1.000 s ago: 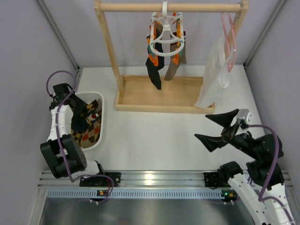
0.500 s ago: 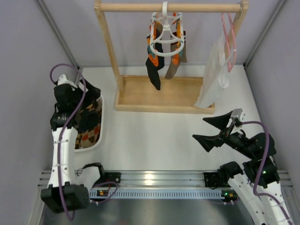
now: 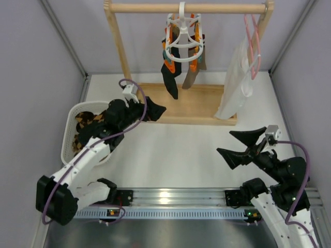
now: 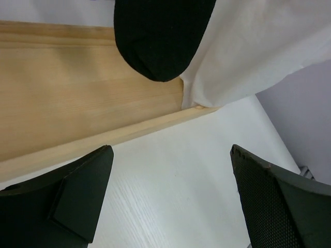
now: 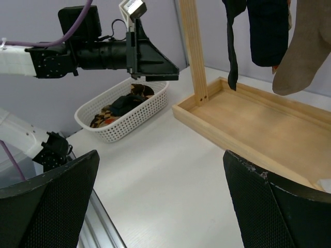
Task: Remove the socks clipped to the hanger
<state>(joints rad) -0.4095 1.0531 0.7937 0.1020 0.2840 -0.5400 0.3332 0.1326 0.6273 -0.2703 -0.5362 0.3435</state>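
Note:
The dark sock is hanging from the white ring hanger. Next, my left gripper goes to it and closes on its lower part (image 3: pixel 170 83) (image 4: pixel 161 36), just above the toe.
The white ring hanger (image 3: pixel 182 37) hangs by its hook from the wooden rail, with orange and teal clips. A dark sock (image 3: pixel 169 82) and a brownish sock (image 3: pixel 190 76) hang clipped to it. In the right wrist view the dark sock (image 5: pixel 266 31) and the tan sock (image 5: pixel 305 51) hang at the top. My left gripper (image 3: pixel 152 112) is open and empty at the left front of the rack's base. The dark sock's toe (image 4: pixel 160 36) hangs just ahead of it (image 4: pixel 170 201). My right gripper (image 3: pixel 238 145) is open and empty over the table, at the right (image 5: pixel 160 201).
A white perforated basket (image 3: pixel 70 132) at the left holds argyle and dark socks (image 5: pixel 119 106). The wooden rack's tray base (image 3: pixel 181 106) and post (image 5: pixel 194 51) stand at the back. A white translucent garment (image 3: pixel 235 85) hangs from a pink wire hanger (image 3: pixel 252 39) at the right.
My left arm has swung from over the basket to the right, up to the rack's base, with its gripper empty. My right gripper has shifted only slightly.

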